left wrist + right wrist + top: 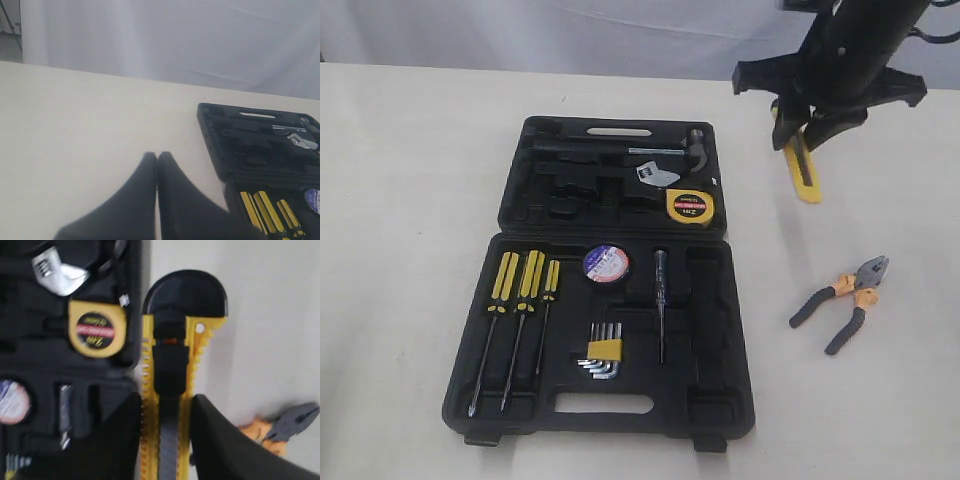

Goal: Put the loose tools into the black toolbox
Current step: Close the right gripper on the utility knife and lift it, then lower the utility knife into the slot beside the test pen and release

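The robot's right gripper will release the yellow-black utility knife in the long empty slot (704, 316) next to the thin tester screwdriver.
My right gripper (800, 128) (166, 397) is shut on the yellow-black utility knife (803, 168) (170, 360), which it holds level above the table, just right of the open black toolbox (620, 412). The yellow tape measure (688, 206) (96, 330) lies in the lid half. In the base half sits the tape roll (604, 264) (12, 401). The pliers (845, 300) (280, 426) with black-orange handles lie on the table right of the box. My left gripper (157, 156) is shut and empty over bare table left of the toolbox (210, 130).
Three yellow-handled screwdrivers (520, 290), a hex key set (603, 352) and a thin tester screwdriver (660, 300) rest in the base. A wrench (655, 172) and hammer head (698, 150) sit in the lid. A white backdrop stands behind the table.
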You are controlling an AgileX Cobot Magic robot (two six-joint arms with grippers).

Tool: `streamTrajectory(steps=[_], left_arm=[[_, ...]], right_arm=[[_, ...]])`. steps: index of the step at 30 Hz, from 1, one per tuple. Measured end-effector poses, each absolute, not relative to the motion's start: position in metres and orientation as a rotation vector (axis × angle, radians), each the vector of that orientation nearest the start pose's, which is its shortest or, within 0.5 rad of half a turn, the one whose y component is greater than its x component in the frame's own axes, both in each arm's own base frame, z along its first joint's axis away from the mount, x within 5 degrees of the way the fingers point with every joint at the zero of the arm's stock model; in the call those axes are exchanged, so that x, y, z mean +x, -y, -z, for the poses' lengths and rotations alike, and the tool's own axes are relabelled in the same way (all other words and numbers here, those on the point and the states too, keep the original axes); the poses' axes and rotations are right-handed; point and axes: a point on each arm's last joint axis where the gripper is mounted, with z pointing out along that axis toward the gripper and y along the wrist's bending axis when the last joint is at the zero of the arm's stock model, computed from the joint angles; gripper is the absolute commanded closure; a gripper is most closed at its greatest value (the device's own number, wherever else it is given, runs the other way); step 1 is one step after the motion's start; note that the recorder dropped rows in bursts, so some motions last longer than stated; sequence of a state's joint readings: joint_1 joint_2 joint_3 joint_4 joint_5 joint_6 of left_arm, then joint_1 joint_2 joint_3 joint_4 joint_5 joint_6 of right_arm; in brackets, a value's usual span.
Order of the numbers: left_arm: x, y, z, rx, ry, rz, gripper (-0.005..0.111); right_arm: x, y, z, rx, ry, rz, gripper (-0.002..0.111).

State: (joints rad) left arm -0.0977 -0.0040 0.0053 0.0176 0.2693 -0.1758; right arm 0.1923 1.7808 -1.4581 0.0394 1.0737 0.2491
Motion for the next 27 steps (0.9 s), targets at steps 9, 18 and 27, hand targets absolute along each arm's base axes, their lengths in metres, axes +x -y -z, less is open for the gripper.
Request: streamTrajectory(steps=[9,18,27], left_arm=[[0.055,0.005,-0.187,-0.057,-1.757,0.183,0.107],[0.055,0.005,-0.187,-0.057,-1.757,0.183,0.107],[0.055,0.005,-0.187,-0.057,-1.757,0.183,0.107]], right_arm=[[0.293,-0.135,-0.234,0.234,-2.872,-0.273,0.109],[0.292,-0.170,-0.173,0.309,-2.928,-0.136,0.109],[0.289,-0.181,-0.156,0.285,-2.967,-0.095,0.108]])
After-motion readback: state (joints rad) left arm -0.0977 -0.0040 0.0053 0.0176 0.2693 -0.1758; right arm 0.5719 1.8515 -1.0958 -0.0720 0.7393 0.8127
